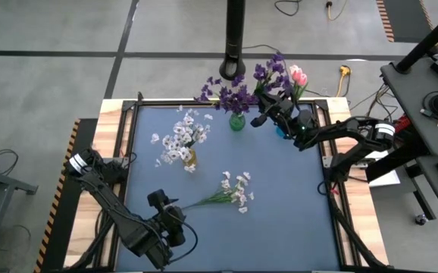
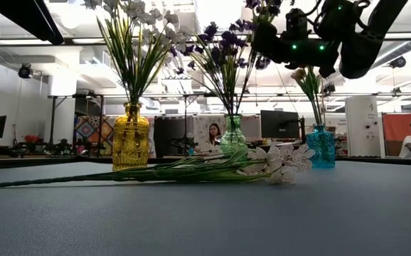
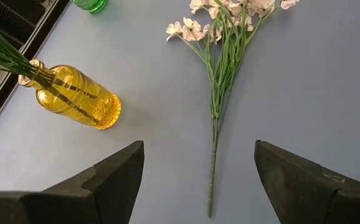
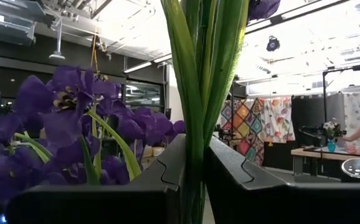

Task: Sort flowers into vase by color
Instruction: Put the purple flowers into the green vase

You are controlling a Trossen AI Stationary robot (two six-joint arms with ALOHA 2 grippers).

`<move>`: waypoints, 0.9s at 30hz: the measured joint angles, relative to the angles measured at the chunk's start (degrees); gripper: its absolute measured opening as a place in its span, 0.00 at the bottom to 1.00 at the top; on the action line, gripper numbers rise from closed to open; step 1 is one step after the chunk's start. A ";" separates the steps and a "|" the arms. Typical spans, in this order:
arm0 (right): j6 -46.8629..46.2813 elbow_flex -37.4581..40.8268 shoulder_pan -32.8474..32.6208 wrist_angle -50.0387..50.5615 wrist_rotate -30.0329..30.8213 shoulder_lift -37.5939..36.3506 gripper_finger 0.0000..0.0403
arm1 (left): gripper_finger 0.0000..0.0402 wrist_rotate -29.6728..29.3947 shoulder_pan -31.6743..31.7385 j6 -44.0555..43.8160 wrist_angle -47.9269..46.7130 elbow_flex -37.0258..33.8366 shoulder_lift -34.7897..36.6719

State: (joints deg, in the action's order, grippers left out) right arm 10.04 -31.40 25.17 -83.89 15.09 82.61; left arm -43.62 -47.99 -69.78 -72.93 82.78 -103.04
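The purple sprig sits too high beside the green vase's other flowers; next my right gripper lowers its stem (image 4: 206,22) deeper into the vase.
A white-blossomed sprig (image 1: 230,193) (image 2: 212,171) (image 3: 220,68) lies flat on the blue table, its stem end pointing at my left gripper (image 1: 175,206) (image 3: 198,146). That gripper is open, low and just short of the stem end. My right gripper (image 1: 263,115) (image 2: 266,39) (image 4: 194,149) is high beside the green vase (image 1: 237,122) (image 2: 233,135), shut on a purple sprig (image 1: 269,72). Purple flowers stand in the green vase, white ones in the yellow vase (image 1: 190,158) (image 2: 131,135), pink buds (image 1: 298,75) in the blue vase (image 2: 321,146). My right gripper pinches the purple sprig's green stem and leaves (image 4: 195,112) between its two fingers, below the blossoms. The fingers come roughly level from the table's right and lie across the stem, which stands upright in the hold. The sprig's lower end is hidden.
The three vases stand toward the table's far edge, the blue one close under my right arm. A raised black rim (image 1: 120,152) frames the table. A black post (image 1: 236,38) rises behind the far edge. People sit in the room beyond.
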 joint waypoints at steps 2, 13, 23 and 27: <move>-0.02 0.00 0.00 0.07 0.00 0.00 0.09 | 0.71 0.00 0.00 0.00 0.00 0.00 0.00; 0.38 0.00 0.01 3.48 0.00 0.00 0.09 | 0.71 0.00 0.00 0.02 -0.07 0.00 0.00; 0.60 0.00 0.00 6.71 0.00 0.00 0.09 | 0.71 0.00 0.07 0.02 -0.15 0.00 0.00; 1.30 0.00 0.00 7.72 0.00 0.00 0.12 | 0.71 0.02 0.07 0.02 -0.17 0.00 0.00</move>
State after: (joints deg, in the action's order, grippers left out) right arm 11.34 -31.40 25.17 -76.17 15.09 82.61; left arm -43.59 -47.92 -69.76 -73.10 82.78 -103.04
